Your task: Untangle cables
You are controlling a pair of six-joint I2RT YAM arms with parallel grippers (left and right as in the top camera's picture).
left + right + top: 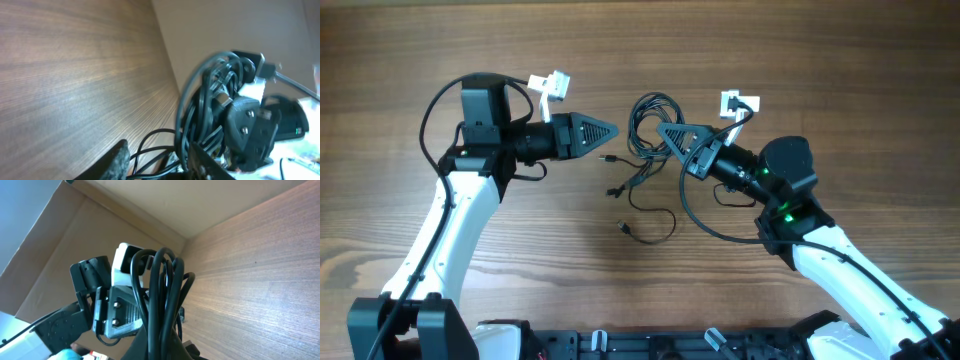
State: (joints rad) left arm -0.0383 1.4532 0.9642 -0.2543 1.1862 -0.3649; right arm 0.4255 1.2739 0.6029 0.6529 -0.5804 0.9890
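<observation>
The robot's right gripper pinches all the coil's loops together, so the left gripper will take the coil's free side (pixel 635 124) while the right gripper opens for a new hold.
The cables (pixel 649 112) are thin black cords, bunched in a coil at mid-table. Loose strands trail toward the front and end in small plugs (pixel 624 229). My right gripper (pixel 668 131) is shut on the coil. In the right wrist view the bundle (pixel 162 287) rises straight out of its jaws (pixel 165 347). My left gripper (pixel 615 130) points at the coil from the left, a short way off it. Its fingers (pixel 118 159) stand apart, so it is open. Cable strands (pixel 200 100) show beyond and between them, with nothing gripped.
The right arm's own thicker black wire (pixel 705 225) loops over the wood beside the cables. White camera mounts (pixel 550 84) (pixel 738 102) stick out from both wrists. A black frame (pixel 620 345) runs along the front edge. The right gripper's body (pixel 250 125) sits close to the right of the coil.
</observation>
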